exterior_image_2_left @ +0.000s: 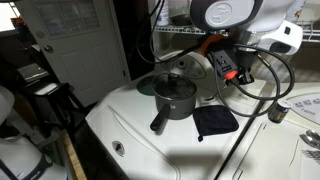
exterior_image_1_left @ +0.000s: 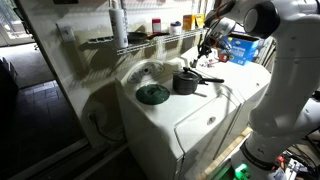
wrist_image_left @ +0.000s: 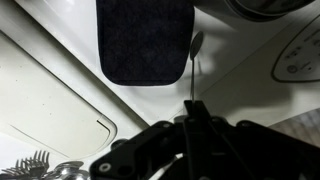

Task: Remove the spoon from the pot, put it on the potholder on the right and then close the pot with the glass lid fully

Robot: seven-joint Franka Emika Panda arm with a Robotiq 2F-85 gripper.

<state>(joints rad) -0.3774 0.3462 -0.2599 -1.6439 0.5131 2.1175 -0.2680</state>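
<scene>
The silver spoon, now hanging free beside the potholder's edge, will be let go from my gripper on the black potholder (exterior_image_1_left: 209, 77) (wrist_image_left: 152, 48) next to the dark pot.
The dark pot (exterior_image_1_left: 186, 82) with its long handle stands on the white appliance top; it also shows in an exterior view (exterior_image_2_left: 175, 97). My gripper (exterior_image_2_left: 222, 68) hangs to the right of the pot, above the black potholder (exterior_image_2_left: 214, 120). In the wrist view the jaws (wrist_image_left: 190, 108) are shut on the thin handle of the spoon (wrist_image_left: 193, 62), which hangs free with its bowl beside the edge of the potholder (wrist_image_left: 140, 40).
A dark green flat disc (exterior_image_1_left: 152, 94) lies on the appliance top beside the pot. A wire shelf with bottles (exterior_image_1_left: 150, 30) runs along the wall behind. A control dial panel (wrist_image_left: 300, 55) shows at the right of the wrist view.
</scene>
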